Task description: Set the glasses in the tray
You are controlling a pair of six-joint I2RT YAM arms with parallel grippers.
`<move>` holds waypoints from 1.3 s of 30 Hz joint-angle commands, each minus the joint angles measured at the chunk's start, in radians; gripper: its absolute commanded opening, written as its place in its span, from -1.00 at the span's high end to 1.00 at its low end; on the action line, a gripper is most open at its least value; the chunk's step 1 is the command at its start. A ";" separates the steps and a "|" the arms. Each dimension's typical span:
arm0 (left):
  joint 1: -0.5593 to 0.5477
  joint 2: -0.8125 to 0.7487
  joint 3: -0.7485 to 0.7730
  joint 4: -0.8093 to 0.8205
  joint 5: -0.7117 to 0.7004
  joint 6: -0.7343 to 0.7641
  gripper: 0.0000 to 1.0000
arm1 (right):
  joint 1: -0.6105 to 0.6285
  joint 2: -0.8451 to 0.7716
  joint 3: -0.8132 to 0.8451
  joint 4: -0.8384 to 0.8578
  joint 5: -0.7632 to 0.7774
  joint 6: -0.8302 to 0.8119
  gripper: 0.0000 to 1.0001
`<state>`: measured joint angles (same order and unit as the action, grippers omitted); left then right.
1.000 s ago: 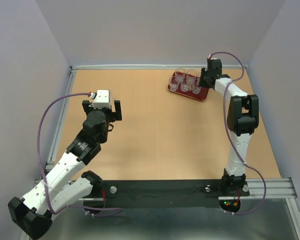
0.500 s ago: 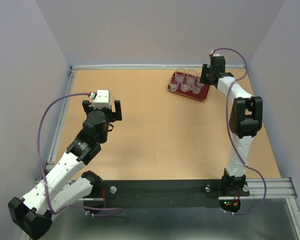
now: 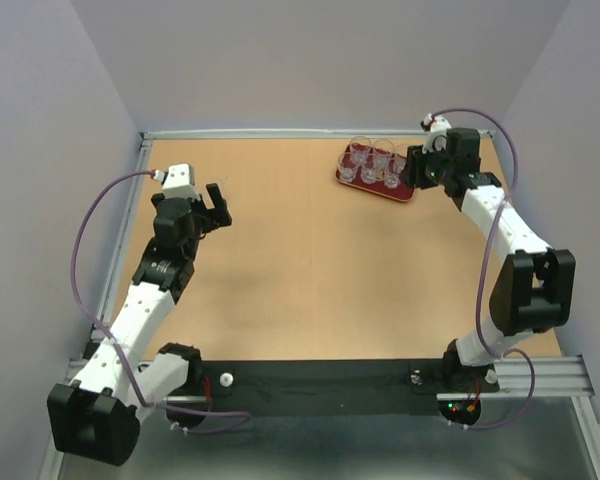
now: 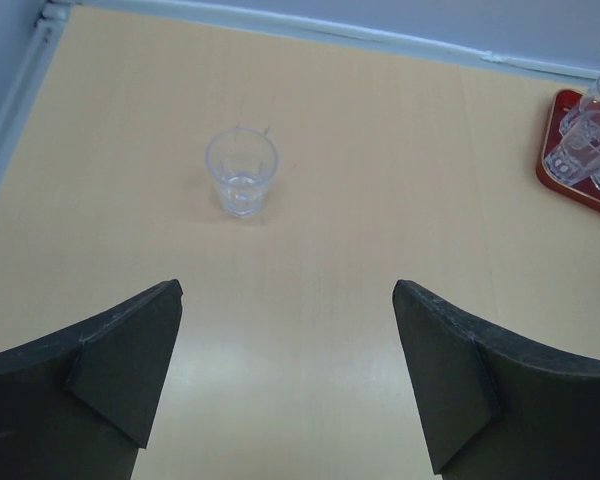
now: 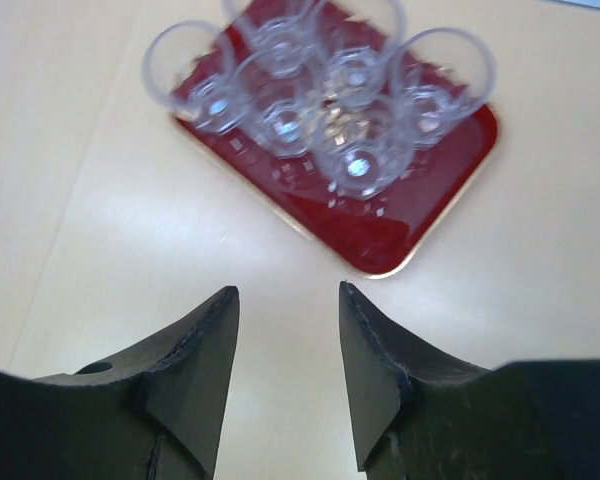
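The robot's left gripper needs to next go to the lone glass that stands on the bare table and close on that glass's rim (image 3: 209, 180) (image 4: 209, 162).
The dark red tray (image 3: 401, 194) lies at the far right of the table with several clear glasses (image 3: 372, 163) standing on it. In the right wrist view the tray (image 5: 380, 236) and its glasses (image 5: 352, 72) are just ahead of my right gripper (image 5: 288, 296), which is open, empty and clear of the tray's near corner. My right gripper (image 3: 417, 167) hovers beside the tray's right end. One lone glass (image 4: 241, 171) stands upright on the bare table ahead of my left gripper (image 4: 288, 292), which is wide open and empty. My left gripper (image 3: 218, 203) is over the left half of the table.
A metal rail (image 3: 280, 132) borders the far edge of the table, with walls behind and on both sides. The left wrist view catches the tray's corner (image 4: 569, 188) at its right edge.
My left arm has swung left and stretched farther out. My right arm has swung out to the right, backing its gripper off the tray, and its jaws have widened.
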<state>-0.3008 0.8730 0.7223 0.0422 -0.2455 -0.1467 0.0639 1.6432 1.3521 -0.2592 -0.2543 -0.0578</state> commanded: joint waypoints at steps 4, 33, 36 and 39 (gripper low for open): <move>0.195 0.170 0.068 0.070 0.362 -0.298 -0.96 | -0.007 -0.201 -0.214 0.020 -0.293 -0.088 -0.02; 0.373 0.980 0.717 -0.389 0.269 -0.499 -0.11 | -0.092 -0.341 -0.370 0.077 -0.411 -0.089 -0.02; 0.373 0.997 0.729 -0.387 0.256 -0.499 0.07 | -0.093 -0.339 -0.370 0.080 -0.408 -0.089 -0.02; 0.374 1.044 0.772 -0.398 0.276 -0.488 0.21 | -0.099 -0.341 -0.370 0.078 -0.407 -0.089 -0.02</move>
<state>0.0677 1.8912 1.4204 -0.3195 0.0521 -0.6430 -0.0204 1.3228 0.9985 -0.2256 -0.6510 -0.1524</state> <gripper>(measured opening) 0.414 0.512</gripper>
